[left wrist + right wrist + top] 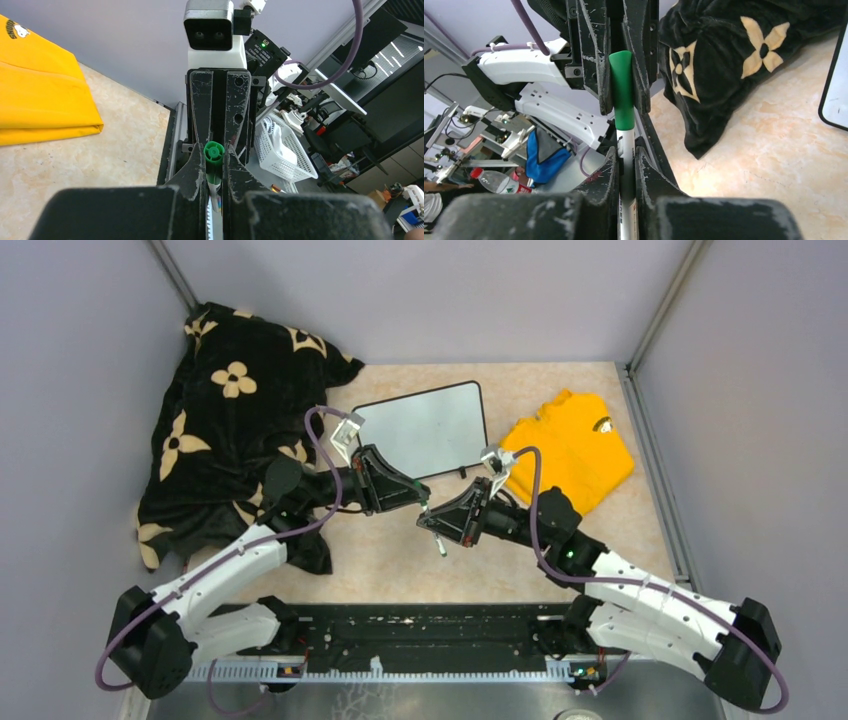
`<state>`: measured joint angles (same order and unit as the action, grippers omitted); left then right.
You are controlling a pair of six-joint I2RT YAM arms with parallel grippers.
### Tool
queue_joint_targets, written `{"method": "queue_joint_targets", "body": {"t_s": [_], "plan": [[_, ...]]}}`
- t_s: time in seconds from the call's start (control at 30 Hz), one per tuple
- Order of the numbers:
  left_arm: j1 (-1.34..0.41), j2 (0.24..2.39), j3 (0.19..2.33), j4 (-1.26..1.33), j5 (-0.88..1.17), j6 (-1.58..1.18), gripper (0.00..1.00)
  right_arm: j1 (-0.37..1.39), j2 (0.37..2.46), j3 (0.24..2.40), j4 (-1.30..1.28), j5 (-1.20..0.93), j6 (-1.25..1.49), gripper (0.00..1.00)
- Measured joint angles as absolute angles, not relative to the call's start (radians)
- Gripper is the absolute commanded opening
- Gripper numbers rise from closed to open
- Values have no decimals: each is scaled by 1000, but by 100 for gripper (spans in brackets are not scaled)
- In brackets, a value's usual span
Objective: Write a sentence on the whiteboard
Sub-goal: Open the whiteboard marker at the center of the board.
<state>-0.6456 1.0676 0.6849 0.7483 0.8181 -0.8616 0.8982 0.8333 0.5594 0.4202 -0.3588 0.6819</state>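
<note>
Next, my left gripper sets the green cap down and lets go of it on the bare table point(427, 541), between the whiteboard and the black rail.
The whiteboard point(425, 430) lies flat and blank at the back middle of the table; its dark edge point(835, 90) shows at the right of the right wrist view. My two grippers meet tip to tip in front of it, above the table. Between them is a marker point(438, 538) with a white barrel point(626, 142) and a green cap point(622, 90). My left gripper point(215, 156) is shut on the green cap point(214, 151). My right gripper point(626, 162) is shut on the white barrel. The marker's tip is hidden.
A black blanket with cream flowers point(230, 430) is heaped at the back left, close to the left arm. A folded yellow shirt point(575, 445) lies just right of the whiteboard. Grey walls enclose the table on three sides.
</note>
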Motion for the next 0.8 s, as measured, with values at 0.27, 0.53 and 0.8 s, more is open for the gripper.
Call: {"method": "queue_joint_targets", "body": {"t_s": [0.27, 0.53, 0.8], "plan": [[-657, 1029, 685, 731, 764, -880, 0, 899, 812, 559, 437, -376, 671, 0], [-682, 999, 685, 668, 677, -878, 0, 899, 765, 547, 417, -342, 654, 0], [-648, 983, 686, 690, 563, -879, 0, 898, 681, 508, 321, -312, 646, 0]]}}
